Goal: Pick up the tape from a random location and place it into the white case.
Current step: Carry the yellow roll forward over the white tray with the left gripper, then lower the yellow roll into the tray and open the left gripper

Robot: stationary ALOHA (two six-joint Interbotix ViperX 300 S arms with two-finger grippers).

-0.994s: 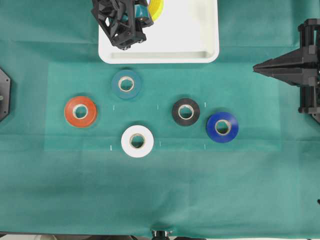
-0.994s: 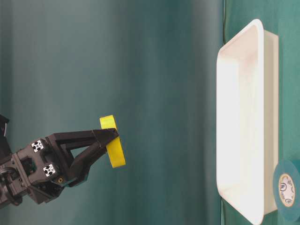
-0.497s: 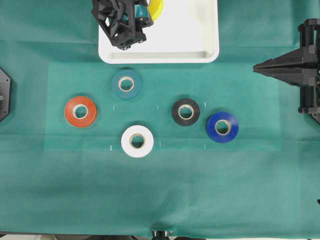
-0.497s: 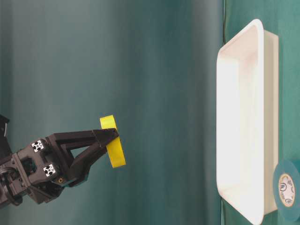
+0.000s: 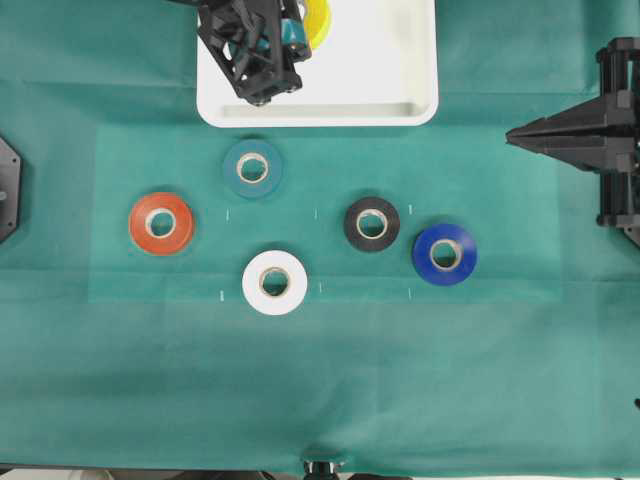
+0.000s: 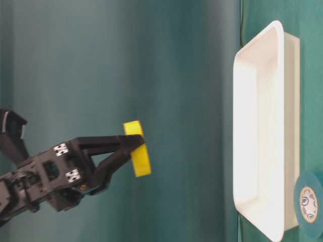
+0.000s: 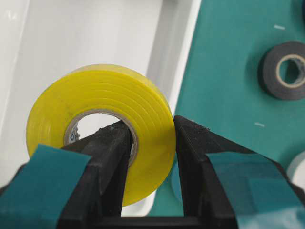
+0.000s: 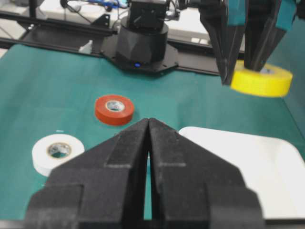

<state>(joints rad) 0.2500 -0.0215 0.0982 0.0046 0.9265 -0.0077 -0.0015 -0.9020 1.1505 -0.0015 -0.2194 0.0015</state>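
Note:
My left gripper is going to put the yellow tape down on the white case's bottom [image 5: 293,43], well in from the case's rim nearest the teal roll.
The yellow tape [image 7: 143,105] hangs in the air over the white case [image 5: 320,112], clear of its floor. My left gripper [image 7: 150,126] is shut on it, one finger through the core and the other on the outer face. In the table-level view the tape [image 6: 137,155] and left gripper [image 6: 132,143] stand well apart from the case [image 6: 291,126]. From overhead, only an edge of the tape [image 5: 315,22] shows beside the left gripper [image 5: 300,25]. My right gripper [image 8: 149,120] is shut on nothing, parked at the right table edge [image 5: 510,135].
Five other rolls lie on the green cloth in front of the case: teal [image 5: 252,167], orange [image 5: 161,222], white [image 5: 274,282], black [image 5: 372,224] and blue [image 5: 444,254]. The left arm's base [image 8: 143,38] stands at the left table edge.
My left gripper has shifted with the tape still in it, coming nearer the case in the table-level view and slightly farther right in the overhead view. The right arm has not moved.

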